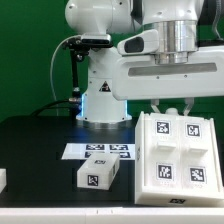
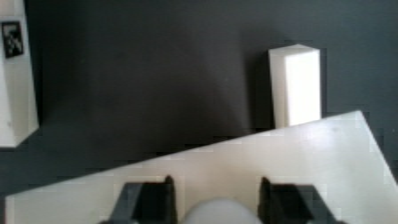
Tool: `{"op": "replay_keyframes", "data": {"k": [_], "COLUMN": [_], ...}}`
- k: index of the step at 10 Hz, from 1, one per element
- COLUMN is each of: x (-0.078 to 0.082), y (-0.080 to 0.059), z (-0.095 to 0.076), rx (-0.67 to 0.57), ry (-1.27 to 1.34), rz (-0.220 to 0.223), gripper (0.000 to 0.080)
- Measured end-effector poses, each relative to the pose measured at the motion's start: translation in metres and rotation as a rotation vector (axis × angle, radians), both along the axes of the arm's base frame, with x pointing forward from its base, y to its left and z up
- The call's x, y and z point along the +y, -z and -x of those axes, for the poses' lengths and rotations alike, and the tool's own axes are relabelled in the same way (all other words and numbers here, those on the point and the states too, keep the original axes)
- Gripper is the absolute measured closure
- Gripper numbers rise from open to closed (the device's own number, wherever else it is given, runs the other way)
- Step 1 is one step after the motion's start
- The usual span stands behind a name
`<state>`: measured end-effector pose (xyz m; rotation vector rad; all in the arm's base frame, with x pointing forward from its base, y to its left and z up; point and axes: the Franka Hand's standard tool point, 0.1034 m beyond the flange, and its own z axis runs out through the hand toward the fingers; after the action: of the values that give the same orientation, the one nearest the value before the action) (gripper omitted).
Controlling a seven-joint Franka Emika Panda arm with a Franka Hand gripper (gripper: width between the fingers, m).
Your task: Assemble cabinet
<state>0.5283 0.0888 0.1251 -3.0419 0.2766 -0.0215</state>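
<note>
Next, I let go of the cabinet with my gripper, leaving it standing upright on the black table [image 1: 180, 205] against the long white front rail.
The cabinet [image 1: 176, 152] is a large white box with square tags on its upper panel, standing at the exterior view's right. My gripper [image 1: 171, 108] is tipping it upright by its far edge. In the wrist view the two dark fingers [image 2: 146, 200] straddle a rounded white knob at the cabinet's far edge [image 2: 231, 165], and white plastic fills the gap between them, so my gripper [image 2: 217, 192] is shut on that knob.
A small white tagged block [image 1: 100, 175] lies in front of the marker board [image 1: 97, 152]. Another white piece [image 1: 3, 180] shows at the exterior view's left edge. The wrist view shows a narrow white part [image 2: 295, 85] and a tagged white piece [image 2: 15, 80] on the black table.
</note>
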Motion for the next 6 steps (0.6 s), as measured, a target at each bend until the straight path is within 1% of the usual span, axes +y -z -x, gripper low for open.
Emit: {"op": "replay_keyframes", "data": {"k": [1, 2, 3, 4, 6], "x": [0.001, -0.001, -0.001, -0.003, -0.005], "y": [-0.010, -0.018, -0.021, -0.019, -0.009], "z": [0.001, -0.003, -0.011, -0.023, -0.041], "rx": [0.017, 0.025, 0.032, 0.030, 0.028], "ry": [0.001, 0.004, -0.016, -0.021, -0.014], "rz": [-0.009, -0.015, -0.018, -0.015, -0.006], "gripper": [0.0579, 0.0579, 0.0579, 0.0579, 0.0578]}}
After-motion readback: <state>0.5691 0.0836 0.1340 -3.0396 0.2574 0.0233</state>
